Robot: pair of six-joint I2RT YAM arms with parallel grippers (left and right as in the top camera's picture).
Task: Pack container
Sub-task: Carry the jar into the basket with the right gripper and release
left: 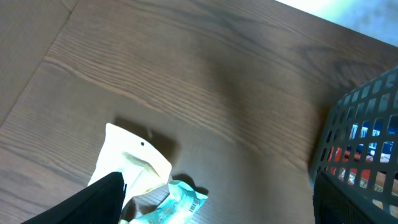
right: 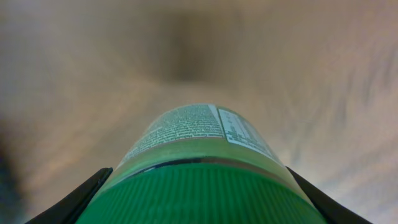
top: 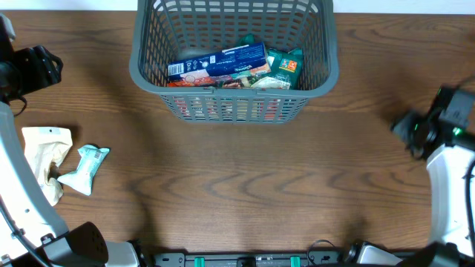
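The robot's right gripper should release the jar on the green packet [top: 280, 61] beside the blue box in the container.
The container [top: 148, 74], a large dark grey lattice basket, stands at the back centre and holds a blue box [top: 219, 63], a green packet [top: 286, 65] and red packaging. Its corner shows in the left wrist view [left: 364, 124]. My right gripper [right: 198, 171] is shut on a jar with a green ribbed lid [right: 205, 199] and a printed label, held above the table at the right [top: 417, 132]. My left gripper [left: 217, 193] is open and empty, high at the far left [top: 33, 70], above a cream pouch [left: 134, 158] and a teal packet [left: 177, 205].
The cream pouch [top: 46, 148] and the teal packet [top: 87, 167] lie side by side on the brown wooden table [top: 245, 178] at the left, near my left arm. The table's front edge carries the arm bases.
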